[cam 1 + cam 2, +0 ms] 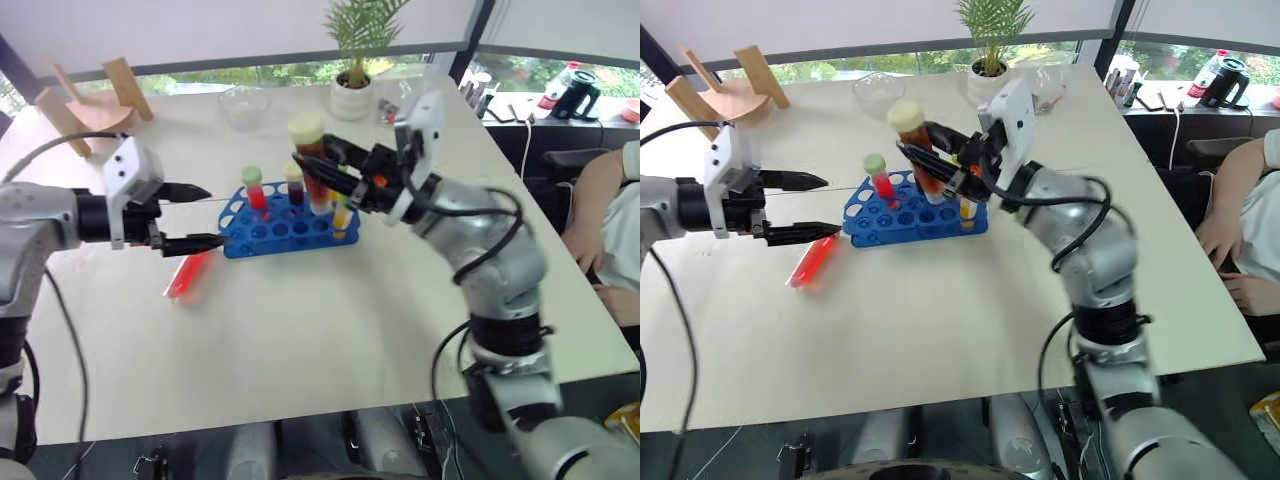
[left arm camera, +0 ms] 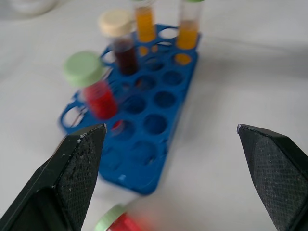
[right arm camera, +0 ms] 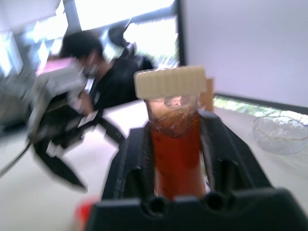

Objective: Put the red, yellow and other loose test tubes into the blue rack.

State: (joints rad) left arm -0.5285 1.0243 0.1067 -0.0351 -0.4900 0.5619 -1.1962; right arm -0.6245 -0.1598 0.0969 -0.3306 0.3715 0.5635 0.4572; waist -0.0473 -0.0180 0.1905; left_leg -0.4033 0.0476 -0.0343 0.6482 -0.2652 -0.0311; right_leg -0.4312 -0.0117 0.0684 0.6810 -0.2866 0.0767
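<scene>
Next, my right gripper lets go of the cream-capped brown-red tube in the rack hole (image 1: 300, 226) in front of the dark tube. The cream-capped brown-red tube is tilted just above the rack now.
The blue rack (image 1: 285, 232) stands mid-table. Upright in it are a red tube with a green cap (image 2: 94, 89), a dark tube with a cream cap (image 2: 120, 43) and two orange-yellow tubes (image 2: 187, 31). My right gripper (image 1: 318, 172) is shut on a cream-capped tube of brown-red liquid (image 3: 174, 144), held tilted just above the rack's far right part. Another red test tube (image 1: 188, 275) with a green cap lies flat on the table left of the rack. My left gripper (image 1: 190, 218) hovers open above this lying tube, pointing at the rack's left end, with nothing between its fingers.
A wooden stand (image 1: 90, 100) sits at the back left, a clear glass bowl (image 1: 243, 105) and a potted plant (image 1: 352, 85) behind the rack. A person (image 1: 610, 230) sits at the table's right edge. A black kettle (image 1: 580, 95) stands on the far right counter.
</scene>
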